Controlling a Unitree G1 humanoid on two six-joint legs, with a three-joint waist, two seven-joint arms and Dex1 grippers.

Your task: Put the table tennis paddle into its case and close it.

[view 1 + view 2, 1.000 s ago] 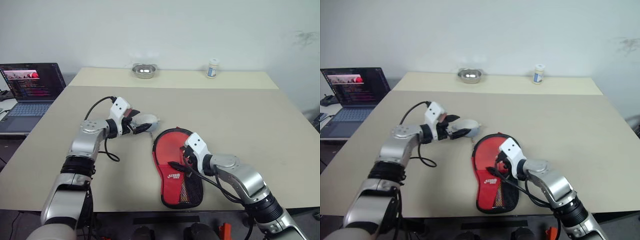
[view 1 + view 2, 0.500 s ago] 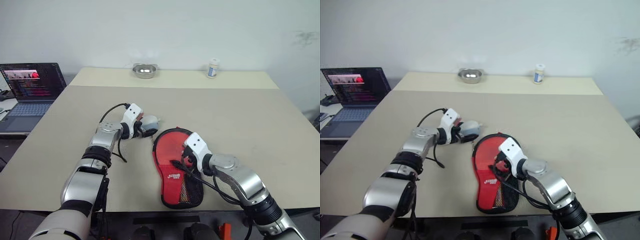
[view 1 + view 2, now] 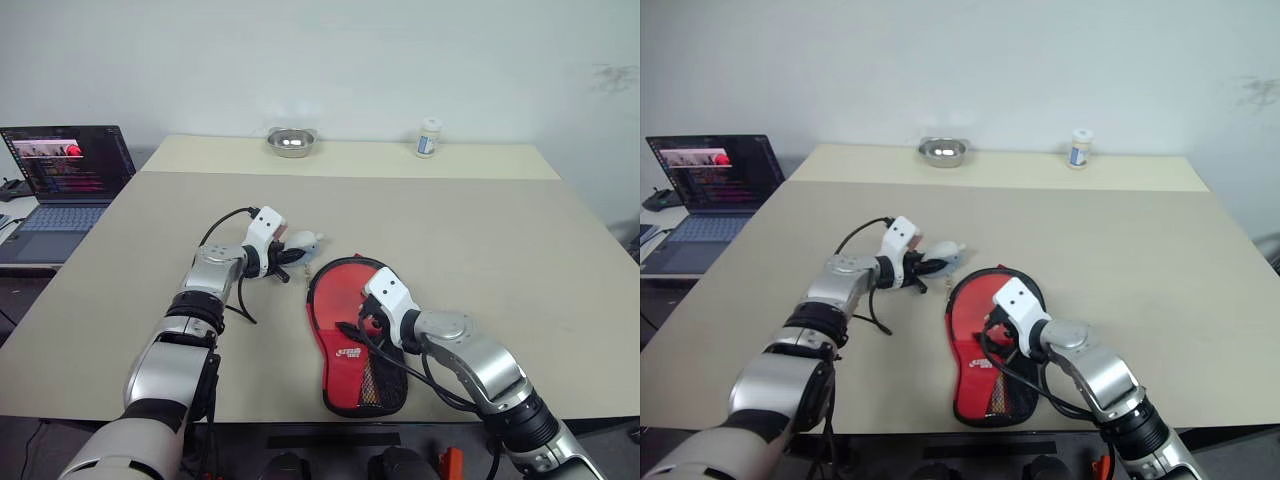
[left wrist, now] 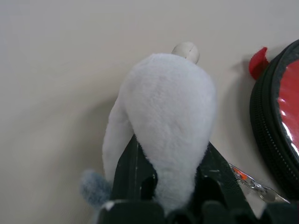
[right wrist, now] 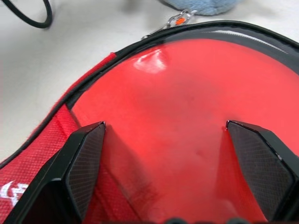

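I should let go of the white plush toy with my left gripper on the bare table [image 3: 429, 256] just beyond my right gripper.
The case [image 3: 355, 330] lies flat on the table in front of me, black-edged, its clear side showing red with a white logo and mesh. My right gripper [image 5: 166, 135] hovers low over its round end, open, one finger to each side. I cannot make out the table tennis paddle apart from the red inside the case. Just left of the case's round end, my left gripper [image 3: 285, 262] is shut on a white plush toy [image 4: 163, 112]. The case's zipper pull [image 4: 247, 179] lies beside the toy.
An open laptop [image 3: 65, 170] stands at the far left. A steel bowl [image 3: 290, 142] and a small white bottle [image 3: 428, 137] sit on the back table. A black cable loops from my left wrist onto the tabletop [image 3: 480, 240].
My left gripper has come down and to the right around the white plush toy and closed on it. The right gripper has stayed over the case.
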